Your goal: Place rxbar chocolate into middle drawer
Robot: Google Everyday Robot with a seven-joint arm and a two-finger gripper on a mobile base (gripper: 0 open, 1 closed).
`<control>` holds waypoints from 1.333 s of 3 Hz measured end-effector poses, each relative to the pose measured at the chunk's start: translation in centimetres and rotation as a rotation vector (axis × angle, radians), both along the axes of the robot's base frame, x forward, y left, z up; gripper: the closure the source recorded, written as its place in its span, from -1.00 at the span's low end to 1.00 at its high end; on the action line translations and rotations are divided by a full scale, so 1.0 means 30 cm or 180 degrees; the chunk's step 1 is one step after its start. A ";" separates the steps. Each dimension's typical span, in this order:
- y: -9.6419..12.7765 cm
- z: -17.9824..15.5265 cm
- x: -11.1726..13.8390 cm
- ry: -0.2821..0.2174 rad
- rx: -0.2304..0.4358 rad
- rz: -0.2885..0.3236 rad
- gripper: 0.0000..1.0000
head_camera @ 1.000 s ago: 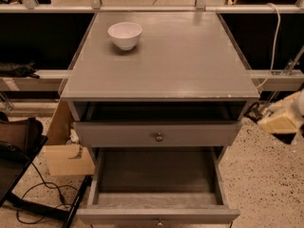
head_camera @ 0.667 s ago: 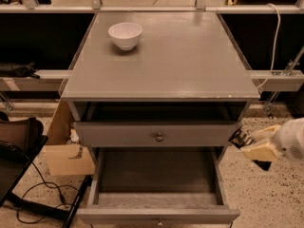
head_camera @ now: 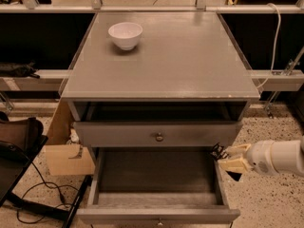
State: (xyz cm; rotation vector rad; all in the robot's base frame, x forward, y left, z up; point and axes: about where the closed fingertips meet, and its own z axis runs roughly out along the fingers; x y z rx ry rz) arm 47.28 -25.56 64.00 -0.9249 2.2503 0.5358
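Next, my gripper releases the rxbar chocolate on the middle drawer's bare bottom, near its centre [head_camera: 168,178] below the round knob.
The middle drawer [head_camera: 156,213] is pulled wide open at the bottom of the view, and its dark grey floor is bare. My gripper [head_camera: 223,156] comes in from the right on a white arm and sits at the drawer's right wall, level with its top edge. It is shut on a small dark object with pale marks, the rxbar chocolate [head_camera: 218,151], of which only an end shows past the cream fingers [head_camera: 233,164]. The bar is over the drawer's right rim, just under the top drawer's front.
The top drawer [head_camera: 118,134] with a round knob is slightly out above the open one. A white bowl [head_camera: 125,34] stands at the cabinet top's back left. A cardboard box [head_camera: 66,158], a black chair base and cables lie on the floor to the left.
My gripper has moved left and down from beside the cabinet's right side to the open middle drawer's right wall, carrying the dark bar with it.
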 end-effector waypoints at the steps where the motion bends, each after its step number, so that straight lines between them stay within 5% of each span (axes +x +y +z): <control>1: 0.003 -0.024 -0.001 0.0029 0.0025 -0.0002 1.00; 2: 0.069 -0.105 0.020 0.0078 -0.0027 0.0173 1.00; 4: 0.367 -0.493 0.009 0.0140 -0.0159 0.0702 1.00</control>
